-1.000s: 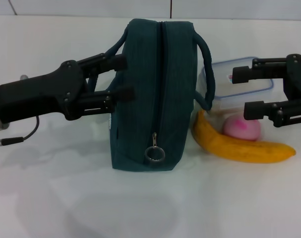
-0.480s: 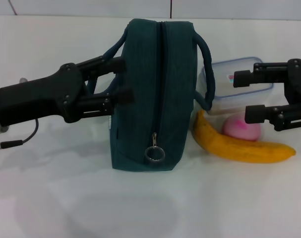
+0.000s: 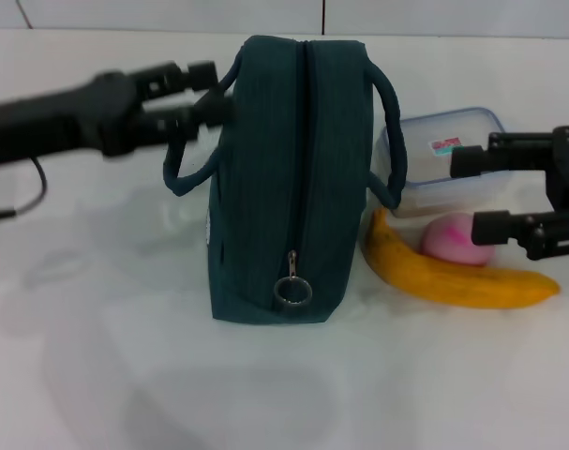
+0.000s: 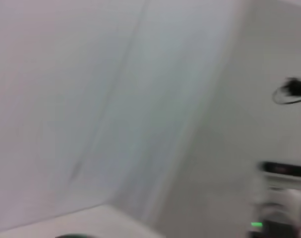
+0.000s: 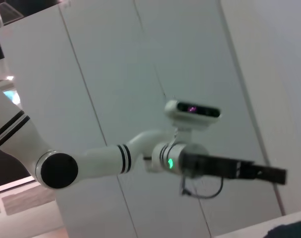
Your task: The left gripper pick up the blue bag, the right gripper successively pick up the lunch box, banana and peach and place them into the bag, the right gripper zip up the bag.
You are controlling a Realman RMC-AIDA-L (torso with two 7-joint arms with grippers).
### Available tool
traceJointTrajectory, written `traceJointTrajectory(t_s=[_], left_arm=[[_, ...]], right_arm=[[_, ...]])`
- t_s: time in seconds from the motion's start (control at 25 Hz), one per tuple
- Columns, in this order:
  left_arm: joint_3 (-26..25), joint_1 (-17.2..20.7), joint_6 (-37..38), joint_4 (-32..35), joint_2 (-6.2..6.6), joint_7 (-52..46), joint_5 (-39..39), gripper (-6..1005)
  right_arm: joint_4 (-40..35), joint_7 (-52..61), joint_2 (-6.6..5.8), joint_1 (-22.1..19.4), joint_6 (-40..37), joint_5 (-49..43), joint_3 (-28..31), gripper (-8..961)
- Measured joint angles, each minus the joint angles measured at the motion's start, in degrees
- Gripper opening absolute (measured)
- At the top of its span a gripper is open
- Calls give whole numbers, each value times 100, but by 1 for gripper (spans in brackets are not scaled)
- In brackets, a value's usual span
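Note:
The robot's right gripper should close on the short side of the lunch box (image 3: 502, 127) that points away from the blue bag.
The blue bag (image 3: 293, 178) stands upright mid-table, unzipped, its ring pull (image 3: 291, 292) at the near end. My left gripper (image 3: 207, 92) is motion-blurred at the top of the bag's left handle (image 3: 186, 169); its fingers show a gap, one above and one below the handle's upper part. My right gripper (image 3: 479, 195) is open and empty at the right, its fingertips over the lunch box (image 3: 434, 173) and the peach (image 3: 457, 239). The banana (image 3: 453, 279) lies in front of the peach, against the bag's right side. The left arm also shows in the right wrist view (image 5: 224, 167).
The white table (image 3: 125, 356) extends in front of the bag and to its left. The bag's right handle (image 3: 389, 141) hangs over the lunch box's corner. The left wrist view shows blurred wall, the table's edge and part of my right arm.
My left gripper has swung up and back from the bag's left side to the top of the left handle. My right gripper has drifted slightly right and down. The bag has not moved.

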Motion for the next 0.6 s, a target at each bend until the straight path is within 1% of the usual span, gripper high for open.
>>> traceJointTrajectory(t_s=[0.08, 0.16, 0.24, 0.32, 0.44, 0.52, 0.6], left_arm=[[-3, -70, -370, 356, 33, -590, 304, 890], [-3, -159, -634, 753, 37, -1294, 755, 889], [4, -304, -765, 1155, 38, -2235, 1405, 889], [40, -462, -758, 1413, 30, -2877, 1953, 889], [82, -661, -743, 1660, -52, -3342, 2476, 889], [85, -754, -743, 1774, -99, -3524, 2656, 890], [108, -824, -743, 1788, -109, -3671, 2705, 890]], right_arm=[[0, -63, 4, -122, -15, 0, 11, 756], [0, -104, 2, -239, -25, 1, 41, 756], [1, -111, -10, -354, -22, 19, 69, 756], [6, -120, -28, -453, -16, 32, 147, 755], [40, -178, -13, -560, -50, 25, 333, 755], [81, -246, -6, -611, -69, 22, 416, 755], [120, -271, -4, -638, -73, 22, 433, 755]])
